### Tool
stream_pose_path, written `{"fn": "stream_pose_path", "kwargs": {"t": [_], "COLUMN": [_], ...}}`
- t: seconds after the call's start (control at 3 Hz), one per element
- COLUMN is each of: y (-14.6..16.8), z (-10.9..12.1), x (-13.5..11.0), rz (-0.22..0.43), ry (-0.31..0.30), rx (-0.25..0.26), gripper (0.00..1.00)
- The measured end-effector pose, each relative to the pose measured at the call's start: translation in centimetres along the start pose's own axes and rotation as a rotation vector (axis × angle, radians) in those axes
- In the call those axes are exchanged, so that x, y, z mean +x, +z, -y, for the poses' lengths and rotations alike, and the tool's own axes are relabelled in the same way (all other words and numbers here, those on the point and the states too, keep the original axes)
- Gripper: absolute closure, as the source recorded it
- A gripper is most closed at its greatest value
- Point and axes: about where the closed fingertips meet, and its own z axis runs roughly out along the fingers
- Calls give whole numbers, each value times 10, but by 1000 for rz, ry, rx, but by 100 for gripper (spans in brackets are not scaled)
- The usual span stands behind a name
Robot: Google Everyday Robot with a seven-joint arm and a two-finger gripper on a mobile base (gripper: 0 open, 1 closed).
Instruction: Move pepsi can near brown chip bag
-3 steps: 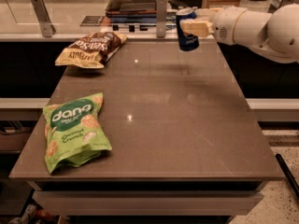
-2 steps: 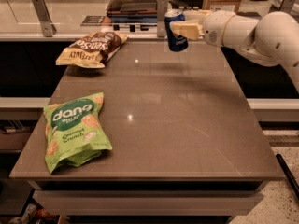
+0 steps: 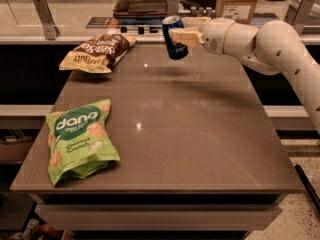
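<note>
The robot's gripper needs to release the pepsi can by the table's far edge (image 3: 180, 54), a gap away from the brown chip bag.
The pepsi can (image 3: 173, 36) is dark blue with a silver top, tilted slightly, and held in the air above the far part of the table. My gripper (image 3: 184, 30) comes in from the right on a white arm and is shut on the can, one finger in front of it and one behind. The brown chip bag (image 3: 98, 52) lies at the table's far left corner, dark brown with a yellow end and pale lettering. The can is to the right of the bag, with a gap of bare table between them.
A bright green "dang" bag (image 3: 78, 140) lies at the front left of the grey table (image 3: 200, 134). Behind the table runs a counter with a dark tray (image 3: 142, 1), a cardboard box (image 3: 239, 1) and metal posts (image 3: 45, 16).
My gripper has carried the pepsi can leftward above the far edge of the table, closer to the brown chip bag. Both bags have stayed in place.
</note>
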Motion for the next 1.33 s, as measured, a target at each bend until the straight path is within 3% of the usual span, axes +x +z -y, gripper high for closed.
{"fn": "stream_pose_path", "kwargs": {"t": [0.67, 1.33], "y": [19, 42], "z": [-30, -50], "x": [-7, -17], "rz": [-123, -152], "ry": [-12, -20], "rx": [-25, -58], "gripper": [100, 100]}}
